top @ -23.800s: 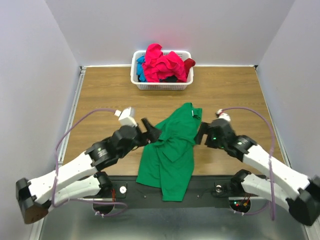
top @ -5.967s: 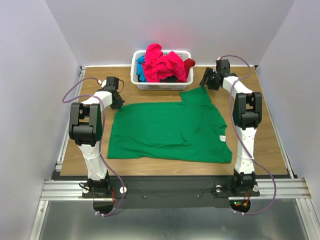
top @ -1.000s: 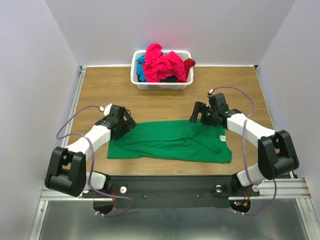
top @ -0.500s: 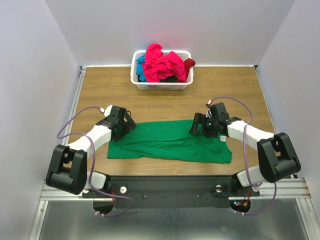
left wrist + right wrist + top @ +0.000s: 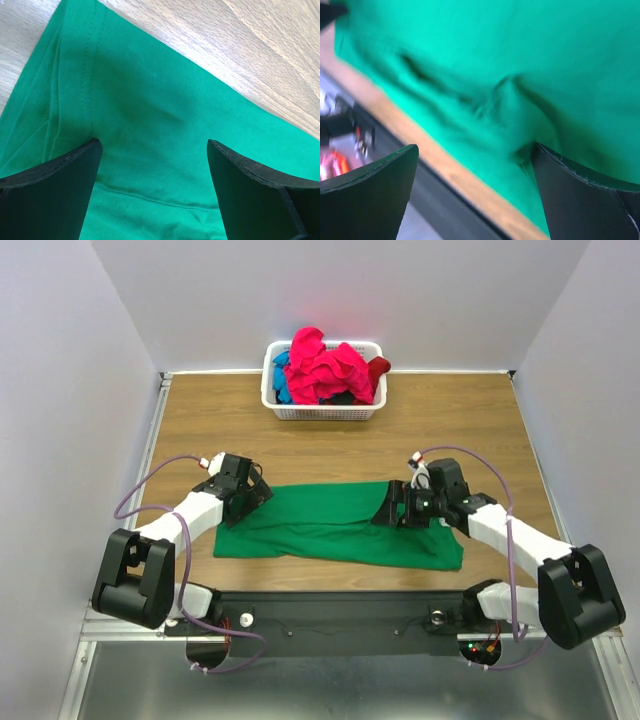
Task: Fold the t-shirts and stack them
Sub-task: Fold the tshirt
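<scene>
The robot's right gripper will next grab the near-side corner (image 5: pixel 338 52) of the green t-shirt's hem, at the end beside the left gripper.
The green t-shirt (image 5: pixel 330 525) lies folded into a long flat band across the near part of the table (image 5: pixel 300 450). My left gripper (image 5: pixel 255 492) is open at the band's far-left corner. In the left wrist view it (image 5: pixel 154 145) hovers over green cloth (image 5: pixel 150 100) with a stitched hem. My right gripper (image 5: pixel 387 512) is open over the band's right half. The right wrist view is blurred and shows it (image 5: pixel 475 147) above puckered green cloth (image 5: pixel 520 60) near the table's front edge. Pink-red shirts (image 5: pixel 325 370), a blue one (image 5: pixel 281 386) and a dark one (image 5: pixel 345 398) sit heaped in the basket.
The white lattice basket (image 5: pixel 320 411) stands at the back centre of the table. The black mounting rail (image 5: pixel 330 615) runs along the near edge, just below the green shirt. Grey walls close in the left, right and back sides.
My right gripper has moved nearer and leftward over the shirt's right half. My left gripper has barely moved. The shirt stays a folded band.
</scene>
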Tool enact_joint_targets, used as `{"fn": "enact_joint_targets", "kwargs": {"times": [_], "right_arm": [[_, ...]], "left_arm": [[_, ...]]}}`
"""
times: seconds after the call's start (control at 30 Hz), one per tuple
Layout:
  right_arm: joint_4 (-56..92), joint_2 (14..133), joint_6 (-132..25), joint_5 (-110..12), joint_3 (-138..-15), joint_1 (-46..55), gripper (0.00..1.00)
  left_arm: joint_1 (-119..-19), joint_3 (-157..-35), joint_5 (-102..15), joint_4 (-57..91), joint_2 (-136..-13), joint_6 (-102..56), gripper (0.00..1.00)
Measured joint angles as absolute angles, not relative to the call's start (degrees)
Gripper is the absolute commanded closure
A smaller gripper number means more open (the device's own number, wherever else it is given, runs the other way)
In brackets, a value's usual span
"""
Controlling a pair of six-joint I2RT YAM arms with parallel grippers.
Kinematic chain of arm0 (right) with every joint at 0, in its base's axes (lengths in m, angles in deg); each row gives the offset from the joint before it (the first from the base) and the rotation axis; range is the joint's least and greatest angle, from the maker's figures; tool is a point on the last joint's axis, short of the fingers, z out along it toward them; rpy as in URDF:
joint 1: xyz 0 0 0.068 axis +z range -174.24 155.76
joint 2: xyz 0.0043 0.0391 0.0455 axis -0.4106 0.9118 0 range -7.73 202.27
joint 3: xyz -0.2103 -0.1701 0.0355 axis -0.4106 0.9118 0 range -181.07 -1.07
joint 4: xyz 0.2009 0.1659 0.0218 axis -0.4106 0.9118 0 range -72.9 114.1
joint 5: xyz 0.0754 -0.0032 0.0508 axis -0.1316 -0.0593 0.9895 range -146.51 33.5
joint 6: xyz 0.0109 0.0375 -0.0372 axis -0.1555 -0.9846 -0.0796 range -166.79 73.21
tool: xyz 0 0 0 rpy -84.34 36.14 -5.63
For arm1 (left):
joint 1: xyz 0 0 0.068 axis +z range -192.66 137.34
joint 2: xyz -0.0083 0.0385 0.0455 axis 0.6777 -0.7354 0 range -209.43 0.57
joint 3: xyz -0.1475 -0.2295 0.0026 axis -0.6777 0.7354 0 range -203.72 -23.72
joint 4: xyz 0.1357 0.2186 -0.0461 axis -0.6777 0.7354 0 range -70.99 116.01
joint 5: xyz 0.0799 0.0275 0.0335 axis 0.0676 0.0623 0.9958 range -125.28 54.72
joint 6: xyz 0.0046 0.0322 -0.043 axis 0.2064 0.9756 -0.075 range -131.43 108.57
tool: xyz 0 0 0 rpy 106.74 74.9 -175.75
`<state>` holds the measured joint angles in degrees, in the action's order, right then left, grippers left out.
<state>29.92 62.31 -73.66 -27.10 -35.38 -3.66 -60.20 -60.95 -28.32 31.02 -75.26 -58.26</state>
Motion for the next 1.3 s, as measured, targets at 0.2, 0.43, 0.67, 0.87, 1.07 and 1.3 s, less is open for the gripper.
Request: {"fn": "enact_joint_targets", "kwargs": {"times": [0.2,0.43,0.67,0.87,1.07,1.3], "right_arm": [[30.6,57.9,-76.2,-24.7,-30.1,4.1,0.00],[32.9,51.3,-77.9,-28.6,-30.0,6.2,0.00],[39.4,48.4,-82.5,-44.5,-34.6,6.2,0.00],[43.2,56.3,-86.3,-58.7,-35.9,5.9,0.00],[44.5,69.1,-86.6,-65.8,-40.8,5.8,0.00],[43.6,82.6,-82.1,-67.8,-52.3,1.0,0.00]], "left_arm": [[-60.2,-61.0,-27.5,31.1,-75.3,-58.2,0.02],[-60.2,-61.0,-27.2,31.4,-75.2,-58.3,0.02],[-60.2,-61.7,-27.1,33.0,-74.9,-57.9,0.02],[-60.7,-65.2,-27.1,33.7,-74.9,-56.9,0.02],[-60.9,-64.4,-27.7,32.1,-76.6,-56.3,0.02],[-68.9,-59.3,-27.2,26.8,-75.5,-59.0,0.02]]}}
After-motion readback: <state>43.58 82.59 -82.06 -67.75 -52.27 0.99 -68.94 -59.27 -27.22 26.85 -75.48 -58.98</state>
